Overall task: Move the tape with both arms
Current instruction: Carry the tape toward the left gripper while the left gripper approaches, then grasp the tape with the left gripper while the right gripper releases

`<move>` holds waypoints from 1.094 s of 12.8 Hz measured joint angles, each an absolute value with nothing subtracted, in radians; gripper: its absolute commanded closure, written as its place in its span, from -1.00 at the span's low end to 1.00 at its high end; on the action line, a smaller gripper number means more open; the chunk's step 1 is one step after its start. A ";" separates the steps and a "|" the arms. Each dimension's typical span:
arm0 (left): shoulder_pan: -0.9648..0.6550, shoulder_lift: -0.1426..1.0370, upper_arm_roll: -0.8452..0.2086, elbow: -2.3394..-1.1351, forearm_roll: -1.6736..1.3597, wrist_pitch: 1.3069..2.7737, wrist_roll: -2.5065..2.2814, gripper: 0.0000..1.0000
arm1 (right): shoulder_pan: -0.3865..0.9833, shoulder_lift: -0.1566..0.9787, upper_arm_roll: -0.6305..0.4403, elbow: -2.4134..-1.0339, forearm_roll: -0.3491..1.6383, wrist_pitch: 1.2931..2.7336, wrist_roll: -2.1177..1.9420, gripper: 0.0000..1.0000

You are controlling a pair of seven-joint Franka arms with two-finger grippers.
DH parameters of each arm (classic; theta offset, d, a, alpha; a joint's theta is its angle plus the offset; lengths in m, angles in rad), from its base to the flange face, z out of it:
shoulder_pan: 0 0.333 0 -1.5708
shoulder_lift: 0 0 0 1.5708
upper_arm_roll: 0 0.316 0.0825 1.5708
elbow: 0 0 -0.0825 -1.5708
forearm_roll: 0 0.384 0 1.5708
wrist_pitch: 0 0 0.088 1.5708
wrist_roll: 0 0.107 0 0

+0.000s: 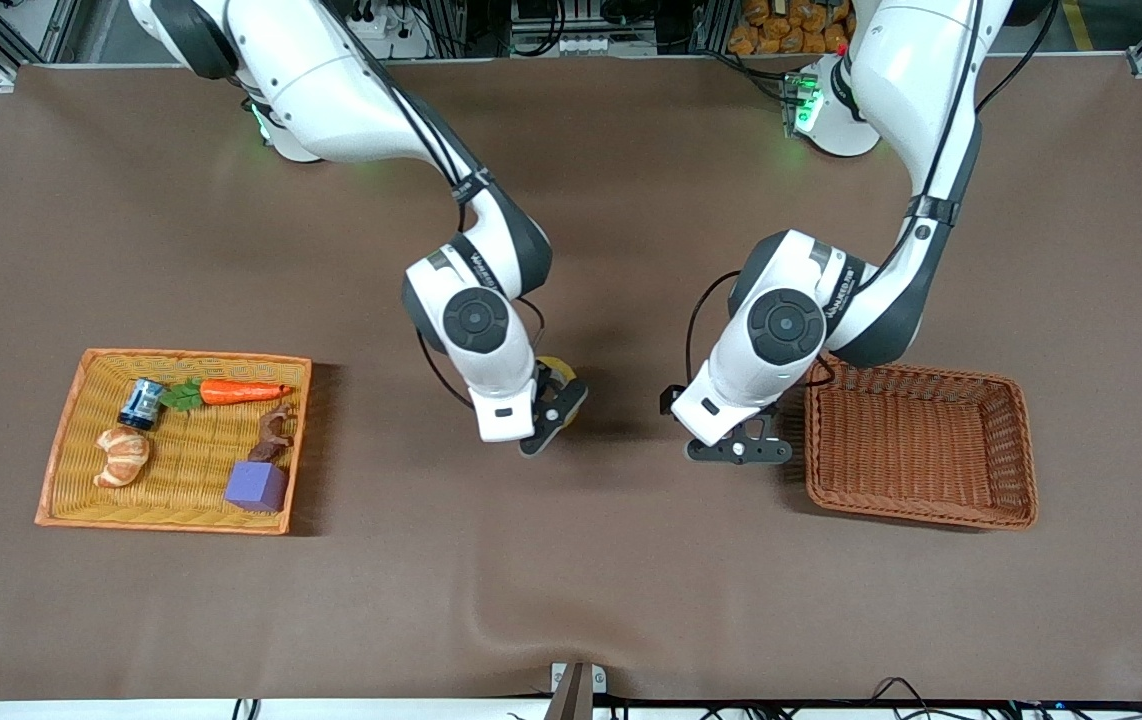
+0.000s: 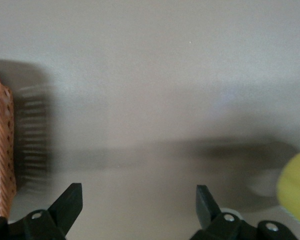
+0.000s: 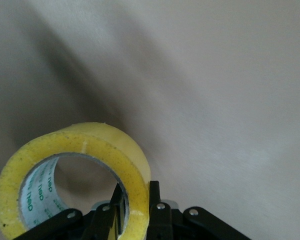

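The robot's left gripper should next move to the tape's side [image 1: 572, 374] [image 2: 281, 186] facing the brown basket and close there, because the right gripper holds the tape.
My right gripper [image 1: 553, 408] is shut on the tape [image 3: 75, 172], a yellowish roll with a grey-white core, pinching its wall between the fingers. It holds the roll over the middle of the table; in the front view only a bit of yellow tape [image 1: 561, 371] shows past the hand. My left gripper [image 1: 739, 447] is open and empty, well above the cloth beside the brown basket [image 1: 921, 445], toward the right arm's end from it. In the left wrist view the tape [image 2: 296, 192] shows blurred at the edge, apart from my open left gripper [image 2: 138, 210].
An orange wicker tray [image 1: 66, 440] toward the right arm's end holds a croissant toy [image 1: 123, 456], a carrot [image 1: 241, 391], a small can [image 1: 141, 403], a purple block [image 1: 256, 486] and a brown animal figure [image 1: 274, 432]. The brown basket's rim [image 2: 0, 150] shows in the left wrist view.
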State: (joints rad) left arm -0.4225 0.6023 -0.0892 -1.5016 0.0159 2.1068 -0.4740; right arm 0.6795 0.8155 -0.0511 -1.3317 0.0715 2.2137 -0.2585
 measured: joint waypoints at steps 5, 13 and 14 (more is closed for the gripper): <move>-0.421 0.603 -0.087 -1.507 0.016 2.120 -0.492 -1.00 | 0.699 0.825 -0.074 -1.315 0.072 2.235 -0.135 -1.00; -0.551 0.654 -0.100 -1.488 0.000 2.166 -0.761 -1.00 | 0.574 0.644 -0.233 -1.298 0.073 2.026 -0.123 -1.00; -0.589 0.681 -0.101 -1.469 -0.003 2.196 -0.806 -1.00 | 0.537 0.615 -0.235 -1.299 0.073 1.977 -0.124 -1.00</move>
State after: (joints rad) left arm -0.5894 0.6811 -0.1012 -1.4686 -0.0031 2.1957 -0.8058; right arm 0.5374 0.6153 -0.2350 -1.2994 0.0727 1.9773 -0.1235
